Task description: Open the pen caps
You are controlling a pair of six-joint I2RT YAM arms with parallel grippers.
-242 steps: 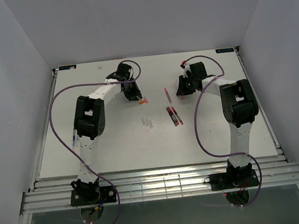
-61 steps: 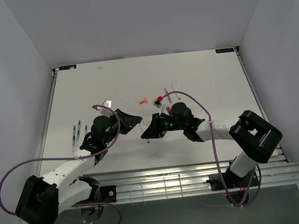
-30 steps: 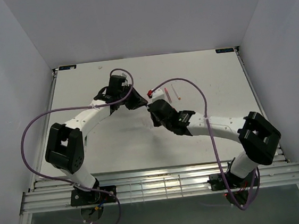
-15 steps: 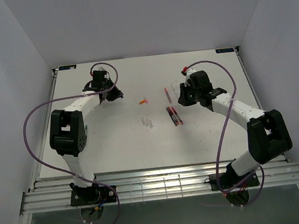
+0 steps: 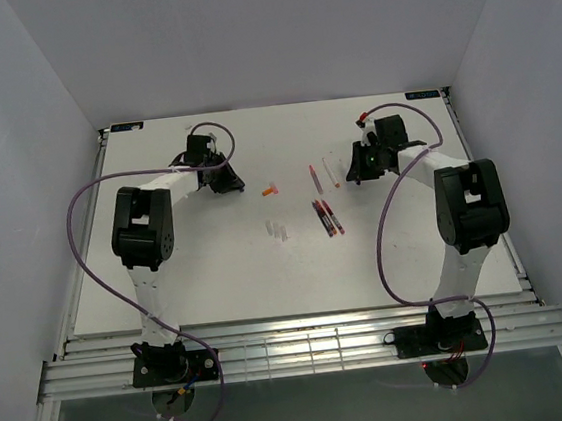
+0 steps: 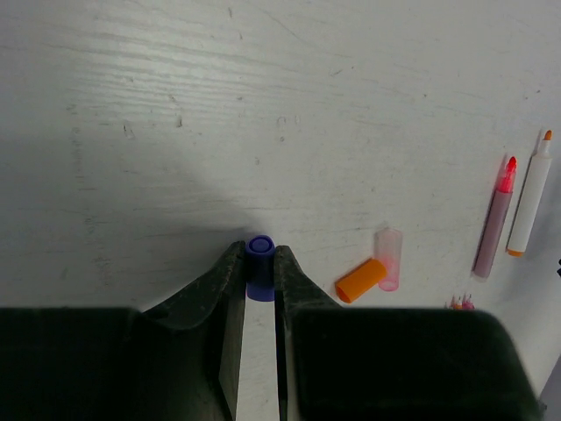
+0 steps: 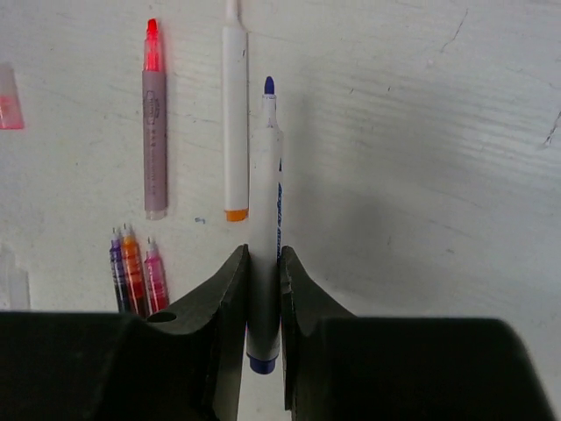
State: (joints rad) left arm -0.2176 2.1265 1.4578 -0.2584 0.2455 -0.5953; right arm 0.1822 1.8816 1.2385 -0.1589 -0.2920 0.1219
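Observation:
The robot's left gripper should set the small blue pen cap down on the white table (image 5: 261,190) (image 6: 334,265) beside the orange cap.
In the left wrist view my left gripper (image 6: 259,250) is shut on a small blue pen cap (image 6: 259,265), held low over the white table. To its right lie an orange cap (image 6: 360,280) and a pale pink translucent cap (image 6: 388,258). My right gripper (image 7: 264,254) is shut on a white pen (image 7: 265,175) whose bare blue tip (image 7: 269,85) points away from me. Beside it lie a white pen with an orange end (image 7: 233,114) and a dull red pen (image 7: 154,132), both uncapped. From above, the left gripper (image 5: 230,183) and right gripper (image 5: 359,169) stand apart.
Three short slim pens (image 7: 131,272) lie side by side left of the right fingers, also in the top view as the pen group (image 5: 327,217). Pale caps (image 5: 279,231) rest near the table's middle. The orange cap (image 5: 269,189) lies just right of the left gripper.
Both arms have changed pose over the last second. The left gripper has shifted slightly left, away from the orange cap, the right gripper right and back. Both grips look unchanged.

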